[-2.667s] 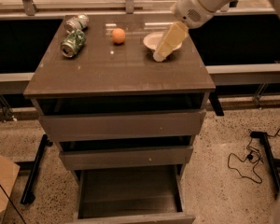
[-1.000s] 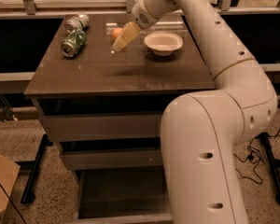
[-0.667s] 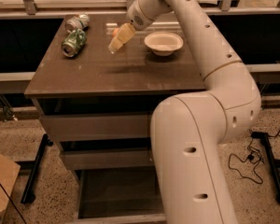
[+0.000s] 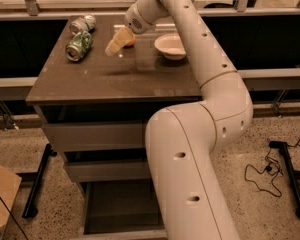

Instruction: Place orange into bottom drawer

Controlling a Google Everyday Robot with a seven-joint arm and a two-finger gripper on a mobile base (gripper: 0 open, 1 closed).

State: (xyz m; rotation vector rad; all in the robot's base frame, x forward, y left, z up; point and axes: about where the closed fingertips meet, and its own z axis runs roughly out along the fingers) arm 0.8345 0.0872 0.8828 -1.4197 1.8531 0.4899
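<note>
Next, I close my gripper around the sides of the orange (image 4: 130,43), which sits on the brown cabinet top between the crushed cans and the cream bowl.
The orange (image 4: 130,40) sits on the brown cabinet top (image 4: 115,71), mostly hidden behind my gripper. My gripper (image 4: 117,41) has cream-coloured fingers and hangs just left of and in front of the orange, close to the surface. The bottom drawer (image 4: 121,209) is pulled open at the foot of the cabinet, its dark inside showing, partly hidden by my white arm (image 4: 200,134).
A cream bowl (image 4: 170,45) stands right of the orange. Two crushed cans (image 4: 80,45) (image 4: 83,23) lie at the back left of the top. Two closed drawers (image 4: 92,134) sit above the open one. A cable (image 4: 262,171) lies on the floor at right.
My arm has swung left from over the bowl to the orange, and the gripper now covers most of the fruit. The cans, bowl and drawer have not moved.
</note>
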